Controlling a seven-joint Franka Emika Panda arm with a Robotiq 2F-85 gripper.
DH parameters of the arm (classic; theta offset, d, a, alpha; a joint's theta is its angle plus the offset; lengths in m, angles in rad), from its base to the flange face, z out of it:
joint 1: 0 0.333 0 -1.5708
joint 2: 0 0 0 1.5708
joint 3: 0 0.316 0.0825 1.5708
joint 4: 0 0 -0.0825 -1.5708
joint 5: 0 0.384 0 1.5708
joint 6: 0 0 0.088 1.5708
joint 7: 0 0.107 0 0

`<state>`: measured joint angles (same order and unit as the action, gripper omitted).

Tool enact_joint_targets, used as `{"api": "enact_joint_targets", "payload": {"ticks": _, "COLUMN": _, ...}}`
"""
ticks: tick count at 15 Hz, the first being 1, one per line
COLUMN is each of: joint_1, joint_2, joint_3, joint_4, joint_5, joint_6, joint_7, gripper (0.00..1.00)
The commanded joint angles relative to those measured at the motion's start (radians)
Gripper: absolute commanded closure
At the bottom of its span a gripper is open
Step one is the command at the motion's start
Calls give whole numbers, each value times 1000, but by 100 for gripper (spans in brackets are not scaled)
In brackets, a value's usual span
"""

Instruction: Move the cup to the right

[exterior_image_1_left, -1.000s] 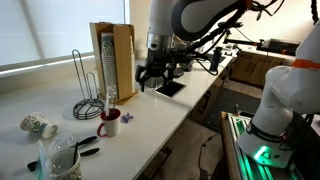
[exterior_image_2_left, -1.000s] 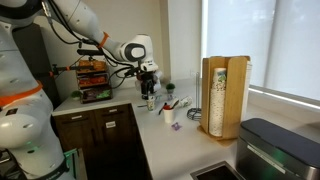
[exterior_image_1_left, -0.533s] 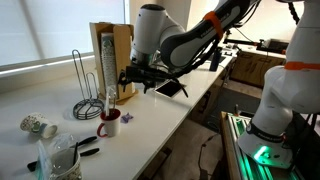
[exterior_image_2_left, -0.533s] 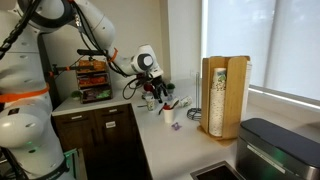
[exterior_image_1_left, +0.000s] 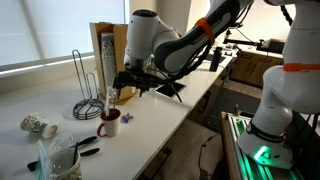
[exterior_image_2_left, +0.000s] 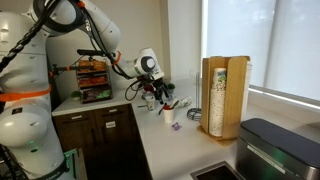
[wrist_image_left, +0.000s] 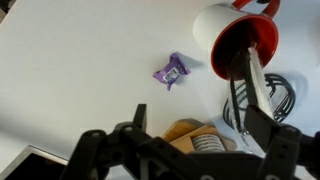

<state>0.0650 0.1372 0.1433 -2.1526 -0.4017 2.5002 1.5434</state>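
The cup's rim (exterior_image_1_left: 118,112) (wrist_image_left: 213,62) on the side beside the purple wrapper, across from the cup's handle, is the next place my gripper needs to go to and close.
The white cup with a red inside (exterior_image_1_left: 109,124) stands on the white counter (exterior_image_1_left: 150,125) with dark utensils sticking out of it. In the wrist view it lies at the top right (wrist_image_left: 262,45), beyond my fingers. My gripper (exterior_image_1_left: 129,86) hangs open and empty above the counter, up and to the right of the cup and apart from it. Its two dark fingers (wrist_image_left: 200,140) frame the lower part of the wrist view with nothing between them. The gripper also shows in an exterior view (exterior_image_2_left: 156,93).
A purple wrapper (wrist_image_left: 172,70) lies beside the cup. A wooden dispenser with a stack of cups (exterior_image_1_left: 112,50) and a wire rack (exterior_image_1_left: 86,88) stand behind. A white spotted cup (exterior_image_1_left: 38,125) and a clear glass vessel (exterior_image_1_left: 64,158) sit further left.
The arm has swung left along the counter, from near the dark tablet towards the wooden dispenser and the cup. The gripper stays open. The cup has not moved.
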Motion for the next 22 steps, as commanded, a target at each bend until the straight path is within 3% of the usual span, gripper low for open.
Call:
{"api": "enact_joint_targets", "payload": {"ticks": 1, "joint_1": 66, "joint_2": 109, "joint_3": -30, "joint_4": 84, "joint_5": 30, "joint_6": 20, "joint_7": 33, "gripper": 0}}
{"api": "enact_joint_targets", "payload": {"ticks": 5, "joint_1": 143, "joint_2": 240, "joint_3": -82, "joint_4": 209, "joint_5": 9, "joint_6": -8, "joint_7": 119, "gripper": 0}}
{"api": "enact_joint_targets", "payload": {"ticks": 13, "joint_1": 230, "joint_2": 408, "joint_3": -138, "joint_4": 390, "joint_5": 90, "joint_6": -50, "joint_7": 111, "gripper": 0}}
{"api": "enact_joint_targets", "payload": {"ticks": 22, "joint_1": 279, "joint_2": 335, "joint_3": -170, "joint_4": 334, "joint_5": 101, "joint_6": -103, "joint_7": 152, "gripper": 0}}
